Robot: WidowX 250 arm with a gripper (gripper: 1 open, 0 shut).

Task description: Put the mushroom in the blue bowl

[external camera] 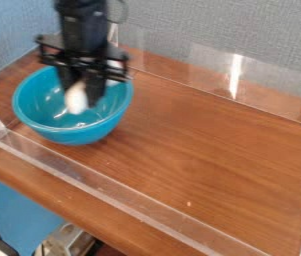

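Observation:
The mushroom will be released low inside the blue bowl (66, 125), near its side's front.
The blue bowl (62, 112) sits at the left of the wooden table, round and glossy turquoise. My gripper (81, 88) hangs straight down over the bowl's opening, shut on the mushroom (78, 97), whose cream-white stem shows below the black fingers. The mushroom's cap is hidden between the fingers. The mushroom hangs above the bowl's inside, apart from its wall.
Clear acrylic walls (126, 205) fence the brown table (206, 150) along the front, left and back. A clear acrylic bracket (46, 45) sits at the back left corner behind my arm. A blue textured wall stands behind.

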